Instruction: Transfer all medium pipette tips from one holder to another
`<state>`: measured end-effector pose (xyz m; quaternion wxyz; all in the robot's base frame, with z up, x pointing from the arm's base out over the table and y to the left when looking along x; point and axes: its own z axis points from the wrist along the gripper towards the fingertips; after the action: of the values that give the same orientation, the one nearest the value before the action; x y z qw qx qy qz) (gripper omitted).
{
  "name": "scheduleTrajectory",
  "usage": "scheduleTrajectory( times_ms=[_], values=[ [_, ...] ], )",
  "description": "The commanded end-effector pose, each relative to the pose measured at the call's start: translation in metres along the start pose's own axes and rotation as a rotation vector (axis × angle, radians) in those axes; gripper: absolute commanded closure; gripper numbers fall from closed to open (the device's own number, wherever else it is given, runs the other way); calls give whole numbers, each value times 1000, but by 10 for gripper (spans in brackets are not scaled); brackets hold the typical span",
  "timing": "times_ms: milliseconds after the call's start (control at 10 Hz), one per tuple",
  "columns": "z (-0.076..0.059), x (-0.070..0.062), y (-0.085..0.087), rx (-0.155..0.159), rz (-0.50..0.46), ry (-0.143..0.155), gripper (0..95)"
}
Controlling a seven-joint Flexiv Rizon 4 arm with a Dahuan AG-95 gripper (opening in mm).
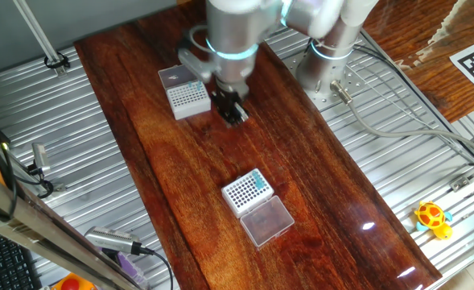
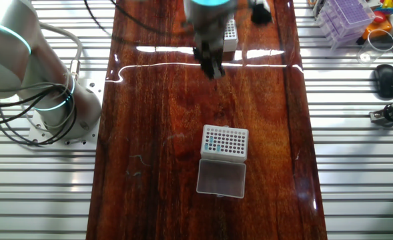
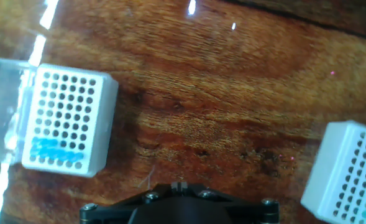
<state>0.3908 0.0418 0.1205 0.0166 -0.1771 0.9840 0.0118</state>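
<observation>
The robot's gripper will open, empty, to take the next medium pipette tip (image 1: 195, 84) from the white rack that holds fewer blue tips, at the end toward the robot base.
Several teal medium pipette tips (image 1: 257, 183) stand at one edge of the nearer white rack (image 1: 245, 193), with its frosted lid (image 1: 267, 220) lying open beside it. The tips also show in the other fixed view (image 2: 212, 141) and in the hand view (image 3: 54, 151), where the rack (image 3: 71, 93) is at left. The other rack (image 1: 190, 97), with dark holes and a clear boxy lid (image 1: 174, 76), also shows teal; in the hand view it (image 3: 350, 177) is at right. My gripper (image 1: 235, 113) hovers over bare wood beside this rack. Its fingertips (image 3: 179, 185) look closed, with no tip seen between them.
The racks stand on a long dark wooden board (image 1: 317, 185) flanked by ribbed metal surfaces. The robot base (image 1: 325, 68) stands at the board's far side. A yellow toy (image 1: 432, 217), a pipette-like tool (image 1: 116, 246), a purple tip box (image 2: 346, 17) and a mouse (image 2: 385, 77) lie off the board.
</observation>
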Motion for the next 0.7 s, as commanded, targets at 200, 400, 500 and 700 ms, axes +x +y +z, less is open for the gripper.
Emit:
scheduleTrajectory(
  times_ms=[200, 400, 500, 700],
  values=[
    [5, 27, -84, -28, -196, -22, 950],
    [5, 28, -106, -22, -241, -16, 950],
    [5, 32, -118, -17, -267, -14, 950],
    [2, 34, -127, -9, -288, -11, 950]
  ],
)
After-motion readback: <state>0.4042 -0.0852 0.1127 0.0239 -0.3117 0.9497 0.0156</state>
